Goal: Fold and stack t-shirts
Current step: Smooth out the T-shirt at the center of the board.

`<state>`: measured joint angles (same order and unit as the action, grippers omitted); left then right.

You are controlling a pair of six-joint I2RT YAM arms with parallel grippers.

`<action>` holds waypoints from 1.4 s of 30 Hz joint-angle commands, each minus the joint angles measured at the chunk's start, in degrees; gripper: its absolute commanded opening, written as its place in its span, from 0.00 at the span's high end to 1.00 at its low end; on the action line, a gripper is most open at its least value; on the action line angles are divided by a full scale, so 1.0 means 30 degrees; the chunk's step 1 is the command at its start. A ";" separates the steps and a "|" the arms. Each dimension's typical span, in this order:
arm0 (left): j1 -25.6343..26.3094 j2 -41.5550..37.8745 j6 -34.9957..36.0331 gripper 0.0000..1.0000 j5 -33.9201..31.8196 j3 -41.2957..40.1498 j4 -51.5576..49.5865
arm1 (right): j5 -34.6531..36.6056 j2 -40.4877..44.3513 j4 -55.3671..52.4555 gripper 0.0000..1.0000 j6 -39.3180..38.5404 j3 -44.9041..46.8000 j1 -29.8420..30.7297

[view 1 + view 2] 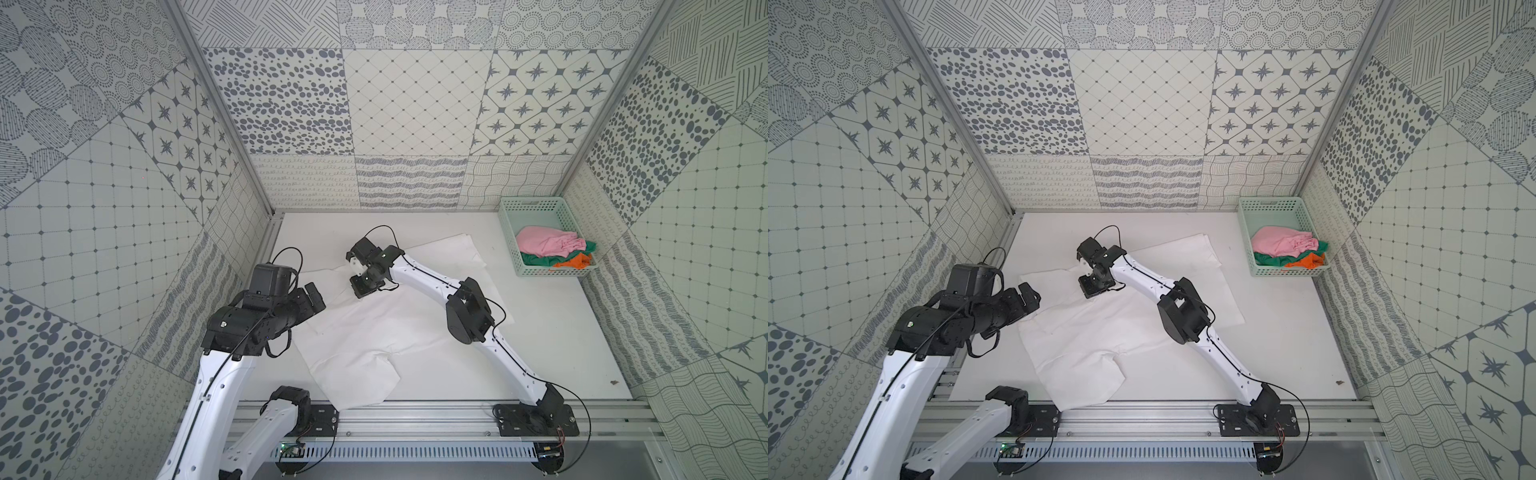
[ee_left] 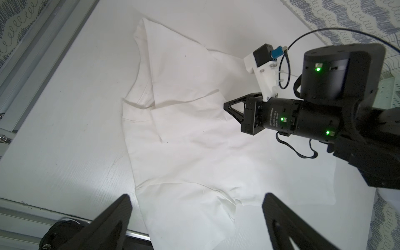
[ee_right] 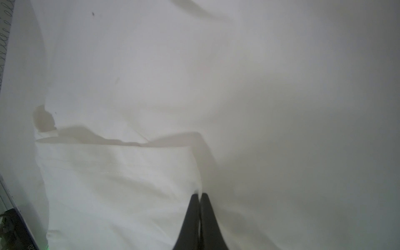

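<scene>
The corner of the t-shirt flap sticks out past my right gripper's fingers, so next my right gripper opens, grabs the flap closer to that corner (image 3: 194,163) and pulls the flap back.
A white t-shirt (image 1: 374,332) (image 1: 1084,332) lies spread out and creased on the white table in both top views. My right gripper (image 1: 360,291) (image 1: 1090,289) (image 2: 226,106) points down onto the shirt's far left part. In the right wrist view its jaws (image 3: 199,194) are shut, pinching a raised fold of the white cloth (image 3: 129,184). My left gripper (image 1: 316,297) (image 1: 1030,297) (image 2: 198,197) hovers open above the shirt's (image 2: 184,140) left edge, with nothing between its fingers. Pink (image 1: 544,247), green (image 1: 536,259) and orange (image 1: 575,262) t-shirts lie crumpled in the basket.
A mint-green perforated basket (image 1: 540,208) (image 1: 1279,205) stands in the far right corner of the table. Patterned walls close in three sides. An aluminium rail (image 1: 415,415) with both arm bases runs along the front edge; the shirt's lower corner reaches it.
</scene>
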<state>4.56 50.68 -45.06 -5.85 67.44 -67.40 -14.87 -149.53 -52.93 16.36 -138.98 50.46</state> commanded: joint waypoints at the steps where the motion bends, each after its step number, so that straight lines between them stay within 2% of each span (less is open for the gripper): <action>1: -0.0113 -0.0041 -0.0100 0.02 0.0637 -0.0290 0.0242 | 0.0171 0.1562 0.0438 1.00 -0.0123 0.0362 0.0242; 13: -0.0114 0.0011 -0.0063 0.02 0.1109 -0.1112 0.0770 | -0.0033 0.4189 0.0474 0.95 -0.0641 0.3910 0.0680; 23: -0.0117 0.0002 0.0084 0.01 0.1052 -0.0991 0.0625 | -0.0137 0.5431 0.0598 0.83 -0.1142 0.6666 0.0931; 42: -0.0114 0.0060 0.0045 0.02 0.0916 -0.0626 0.0263 | -0.0323 0.3251 0.0472 0.81 -0.1237 0.3131 0.0667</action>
<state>4.56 50.70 -45.15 -3.25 64.66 -67.07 -15.14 -137.23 -52.42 13.23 -127.79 52.82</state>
